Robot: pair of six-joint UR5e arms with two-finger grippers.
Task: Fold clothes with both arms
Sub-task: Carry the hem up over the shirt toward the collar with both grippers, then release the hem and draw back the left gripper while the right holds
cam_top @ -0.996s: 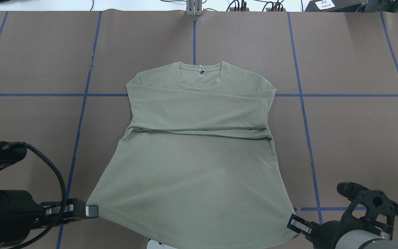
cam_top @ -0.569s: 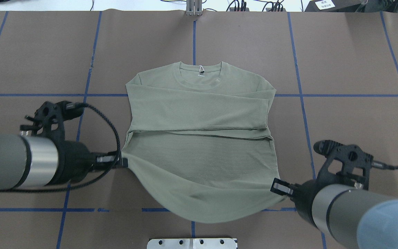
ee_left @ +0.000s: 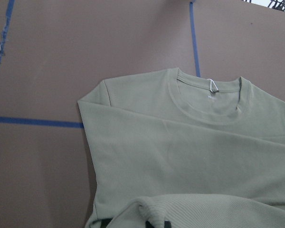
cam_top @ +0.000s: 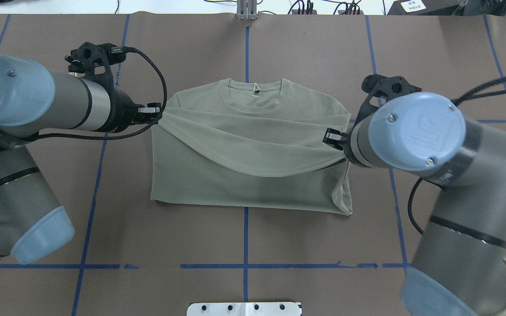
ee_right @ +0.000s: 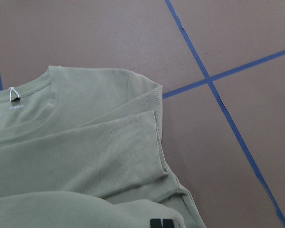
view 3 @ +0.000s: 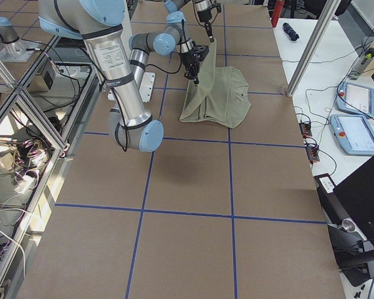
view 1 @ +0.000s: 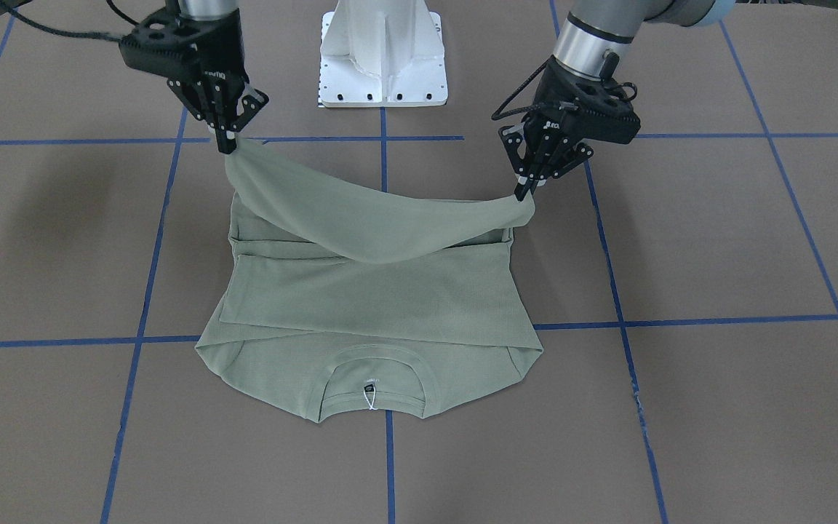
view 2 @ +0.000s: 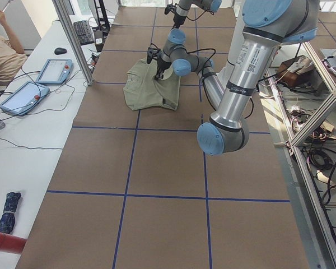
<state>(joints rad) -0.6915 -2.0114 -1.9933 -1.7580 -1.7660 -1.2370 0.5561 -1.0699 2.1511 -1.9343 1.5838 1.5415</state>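
Next, my left gripper releases its hem corner on the shirt's outer shoulder edge (view 1: 527, 370) (ee_left: 97, 90), on its own side of the collar.
The sage-green shirt (cam_top: 235, 186) lies front-up on the brown table with its sleeves folded across the chest; its collar and white label loop (cam_top: 255, 88) point away from the robot. My left gripper (cam_top: 158, 115) is shut on one hem corner, held above the shirt's left shoulder. My right gripper (cam_top: 330, 138) is shut on the other hem corner, over the shirt's right side. The hem sags in a curve between them (view 1: 382, 218), above the lower half of the shirt (view 1: 375, 306). From the front, the left gripper (view 1: 523, 193) hangs lower than the right gripper (view 1: 228, 145).
The white pedestal base (view 1: 382, 51) stands behind the shirt on the robot's side. Blue tape lines (cam_top: 99, 175) cross the brown table cover. A person (view 2: 3, 53) sits at a side bench with tablets (view 2: 53, 70) beyond the table's far edge.
Both grippers have lifted the hem corners from the near table edge and carried them toward the collar. The shirt's lower half now doubles over itself.
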